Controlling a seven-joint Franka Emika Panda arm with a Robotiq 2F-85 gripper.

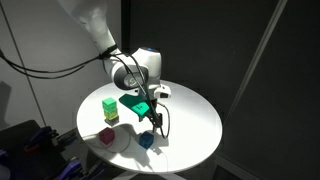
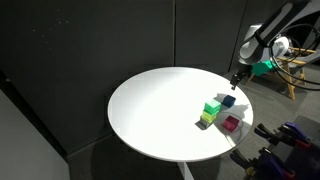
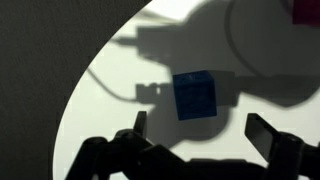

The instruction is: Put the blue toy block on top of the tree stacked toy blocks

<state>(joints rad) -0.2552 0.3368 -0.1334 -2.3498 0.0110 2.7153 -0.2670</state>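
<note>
The blue toy block (image 1: 146,140) (image 3: 195,95) lies alone between the open fingers, and my gripper will go down and close on its opposite sides.
The blue toy block (image 3: 195,95) lies alone on the round white table and shows in both exterior views (image 1: 146,141) (image 2: 228,101). The stacked toy blocks (image 1: 109,109) (image 2: 209,113) are a short column, bright green above paler yellow-green, standing a little away from the blue block. My gripper (image 3: 200,128) is open and empty. It hovers above the blue block without touching it, and shows in both exterior views (image 1: 153,116) (image 2: 237,78). In the wrist view the blue block sits just beyond and between the two fingertips.
A lone pink cube (image 1: 107,137) (image 2: 231,123) (image 3: 305,8) sits near the table edge (image 2: 150,150), close to the stack and the blue block. A black cable (image 1: 161,122) hangs from the gripper. Dark curtains surround the table. Equipment stands beyond the table (image 2: 290,65).
</note>
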